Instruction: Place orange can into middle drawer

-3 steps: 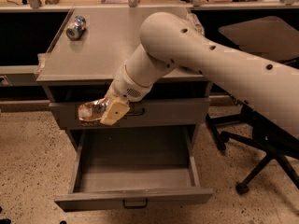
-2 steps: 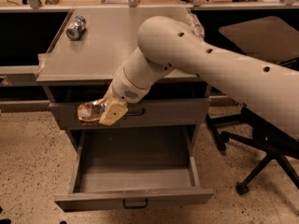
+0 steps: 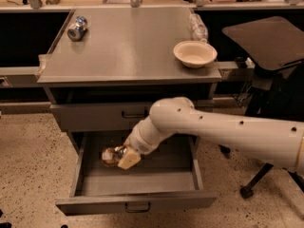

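Note:
My gripper has the orange can to put down. I will set it near the center of the open middle drawer's bottom (image 3: 129, 165).
The crushed gold-orange can (image 3: 109, 156) is held in my gripper (image 3: 121, 157), whose cream fingers are shut on it. Both are being lowered into the open middle drawer (image 3: 137, 201), at its left half; I cannot tell how far the can is above the drawer floor, or if it touches it. The drawer is pulled out fully, with a small dark handle on its front. My white arm reaches in from the right, passing in front of the closed drawer (image 3: 102, 115) above.
A bluish-silver can (image 3: 76, 28) lies at the cabinet top's back left. A cream bowl (image 3: 194, 53) and a clear plastic bottle (image 3: 198, 27) are at its right. A dark office chair (image 3: 270, 51) stands at the right.
My arm has dropped from in front of the upper drawer down into the open middle drawer, carrying the orange can. The bowl on the cabinet top is now uncovered.

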